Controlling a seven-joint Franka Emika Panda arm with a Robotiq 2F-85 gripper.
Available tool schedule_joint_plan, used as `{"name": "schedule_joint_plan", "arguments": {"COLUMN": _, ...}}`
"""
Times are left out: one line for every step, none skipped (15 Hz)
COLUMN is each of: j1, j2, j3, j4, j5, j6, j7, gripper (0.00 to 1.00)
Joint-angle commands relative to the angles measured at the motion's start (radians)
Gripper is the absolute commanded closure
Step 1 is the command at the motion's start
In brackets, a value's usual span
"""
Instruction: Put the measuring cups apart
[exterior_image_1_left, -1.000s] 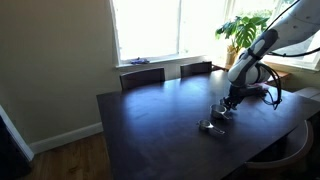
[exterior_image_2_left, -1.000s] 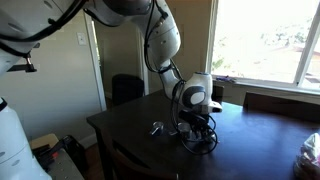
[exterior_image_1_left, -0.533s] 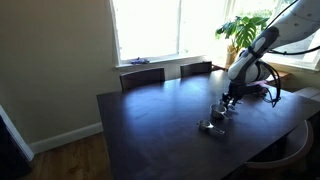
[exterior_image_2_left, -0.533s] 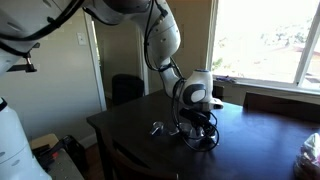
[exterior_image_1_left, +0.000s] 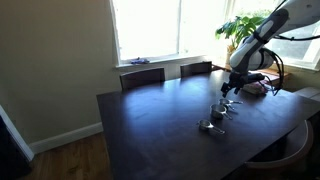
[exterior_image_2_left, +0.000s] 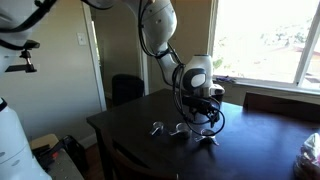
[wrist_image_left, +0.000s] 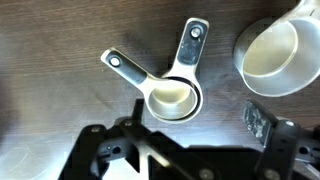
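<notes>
The robot's gripper needs to next close on the nested silver measuring cup's handle (exterior_image_1_left: 231, 99) (wrist_image_left: 128, 70) that is farther away from the larger metal cup.
In the wrist view, two small silver measuring cups (wrist_image_left: 175, 97) sit nested on the dark table, their flat handles splayed up-left and up-right. A larger metal cup (wrist_image_left: 283, 55) stands apart at the top right. My gripper (wrist_image_left: 197, 116) hangs open above the table just below the nested pair, with nothing between its fingers; its right pad (wrist_image_left: 257, 118) shows. In both exterior views the gripper (exterior_image_1_left: 228, 90) (exterior_image_2_left: 206, 103) hovers above the cups (exterior_image_1_left: 217, 110) (exterior_image_2_left: 181, 128). Another cup (exterior_image_1_left: 207, 126) (exterior_image_2_left: 157, 127) lies a little apart.
The dark wooden table (exterior_image_1_left: 150, 125) has chairs (exterior_image_1_left: 142, 77) along its far side under the window. A potted plant (exterior_image_1_left: 243, 30) stands behind the arm. A black cable (exterior_image_2_left: 210, 125) loops down from the wrist near the cups.
The gripper has opened from nearly shut and lifted away from the cups, which stay on the table.
</notes>
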Motion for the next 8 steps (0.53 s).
{"name": "schedule_joint_plan", "arguments": {"j1": 0.002, "j2": -0.055, "j3": -0.013, "j4": 0.002, "j5": -0.045, "j6": -0.098, "j7": -0.035, "gripper": 0.00}}
{"name": "schedule_joint_plan", "arguments": {"j1": 0.008, "j2": -0.050, "j3": -0.022, "j4": 0.019, "j5": -0.058, "j6": -0.123, "j7": -0.035, "gripper": 0.00}}
{"name": "schedule_joint_plan", "arguments": {"j1": 0.015, "j2": -0.035, "j3": -0.032, "j4": 0.046, "j5": -0.076, "j6": -0.150, "j7": -0.033, "gripper": 0.00}}
{"name": "schedule_joint_plan", "arguments": {"j1": 0.018, "j2": -0.021, "j3": -0.039, "j4": 0.068, "j5": -0.095, "j6": -0.170, "j7": -0.038, "gripper": 0.00}}
{"name": "schedule_joint_plan", "arguments": {"j1": 0.022, "j2": -0.007, "j3": -0.045, "j4": 0.090, "j5": -0.112, "j6": -0.184, "j7": -0.037, "gripper": 0.00}}
{"name": "schedule_joint_plan", "arguments": {"j1": 0.019, "j2": 0.009, "j3": -0.043, "j4": 0.112, "j5": -0.125, "j6": -0.197, "j7": -0.046, "gripper": 0.00}}
{"name": "schedule_joint_plan", "arguments": {"j1": 0.019, "j2": 0.027, "j3": -0.045, "j4": 0.133, "j5": -0.134, "j6": -0.190, "j7": -0.043, "gripper": 0.00}}
{"name": "schedule_joint_plan", "arguments": {"j1": 0.020, "j2": 0.044, "j3": -0.048, "j4": 0.156, "j5": -0.143, "j6": -0.205, "j7": -0.041, "gripper": 0.00}}
